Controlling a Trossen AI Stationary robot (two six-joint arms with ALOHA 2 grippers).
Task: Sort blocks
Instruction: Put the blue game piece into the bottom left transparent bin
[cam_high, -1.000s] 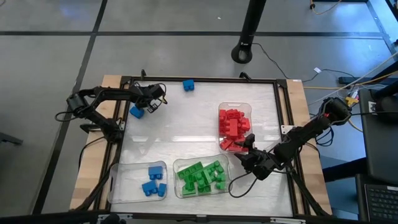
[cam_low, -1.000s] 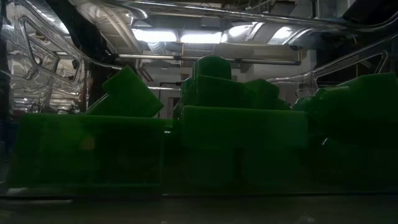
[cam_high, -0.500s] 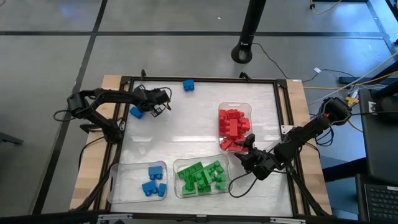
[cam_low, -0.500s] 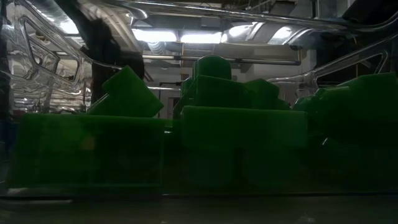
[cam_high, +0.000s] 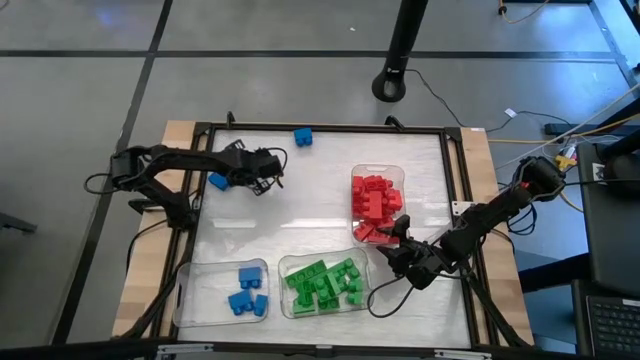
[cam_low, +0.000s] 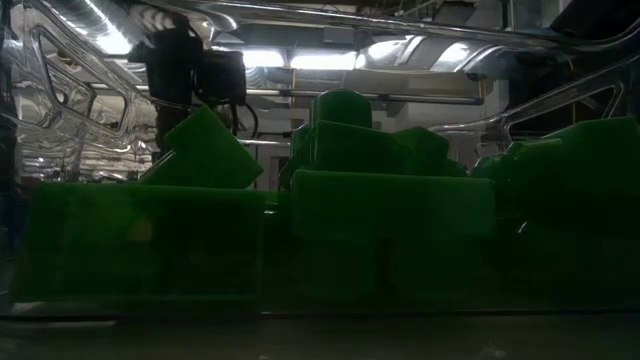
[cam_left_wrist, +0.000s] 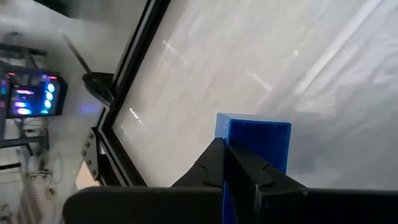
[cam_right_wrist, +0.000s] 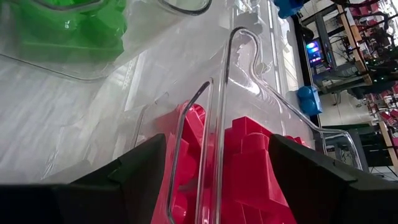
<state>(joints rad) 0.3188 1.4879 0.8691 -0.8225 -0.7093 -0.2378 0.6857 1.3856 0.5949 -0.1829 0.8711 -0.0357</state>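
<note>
Next, my left gripper sets the blue block free in the gap (cam_high: 249, 292) between the blue blocks that are inside the clear tray.
My left gripper (cam_high: 268, 170) is over the table's far left part, shut on a blue block (cam_left_wrist: 255, 142); it also shows in the low view (cam_low: 190, 75). A second patch of blue (cam_high: 217, 180) shows beside the left arm. A loose blue block (cam_high: 302, 136) lies by the far edge. Red blocks (cam_high: 372, 202), green blocks (cam_high: 325, 283) and blue blocks (cam_high: 245, 292) lie in three clear trays. My right gripper (cam_high: 400, 243) is open at the red tray's near corner, its fingers standing either side of the tray wall (cam_right_wrist: 214, 124). My left gripper pinches the blue block between its two fingers (cam_left_wrist: 214, 163), which are on the two sides of one of its thin walls. Most of the block sticks out past the fingertips. In the high view the gripper hides the block.
The red tray (cam_high: 398, 172) stands right of centre. The green tray (cam_high: 285, 265) and the blue tray (cam_high: 190, 300) sit side by side along the near edge. A black frame (cam_high: 330, 128) borders the table. Bare tabletop (cam_high: 290, 205) lies between the left gripper and the trays.
My left gripper has moved toward the table's right, away from the left edge, staying shut. The blue patch beside the arm has stayed in place. In the low view the gripper has come into sight at the upper left.
</note>
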